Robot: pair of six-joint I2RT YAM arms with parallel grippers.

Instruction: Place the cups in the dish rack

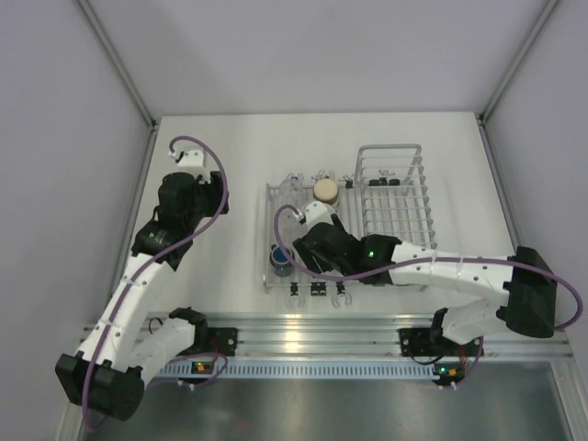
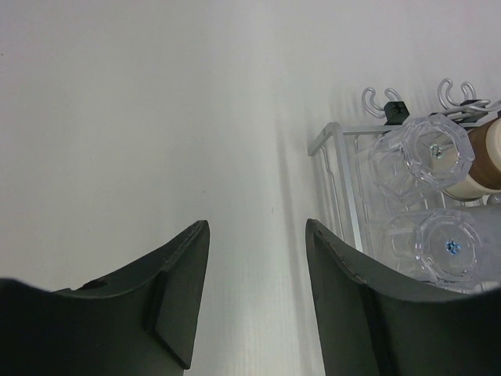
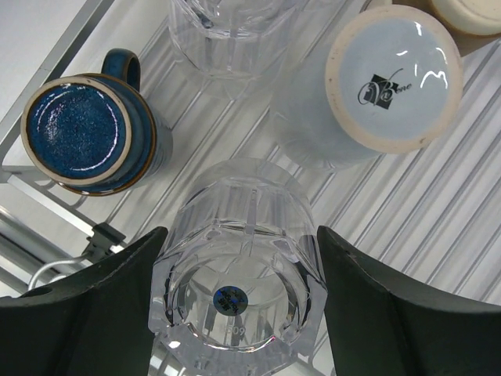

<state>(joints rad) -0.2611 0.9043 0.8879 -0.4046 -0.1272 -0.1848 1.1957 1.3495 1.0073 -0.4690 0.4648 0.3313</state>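
The robot's right gripper will set the clear cup down on the rack's flat section [image 1: 313,265] [image 3: 244,219] beside the dark blue mug.
On the flat section of the silver dish rack [image 3: 423,211], my right gripper [image 3: 241,231] is shut on a clear cup [image 3: 243,266]. The cup is base-up and a finger presses on each side. A dark blue mug [image 3: 86,133] stands upside down to its left. A pale blue cup [image 3: 391,74] is upside down to the upper right, and a second clear cup [image 3: 227,31] sits beyond. From above, the tan-and-brown cup [image 1: 324,190] sits at the rack's [image 1: 272,276] far edge. My left gripper [image 2: 257,223] is open over bare table, left of the rack [image 2: 333,168].
The taller wire basket section [image 1: 395,197] joins the flat section on the right. Black clips and wire hooks [image 1: 318,292] line the rack's near edge. The right arm [image 1: 441,271] lies across the table's near right. White walls close in the table on both sides.
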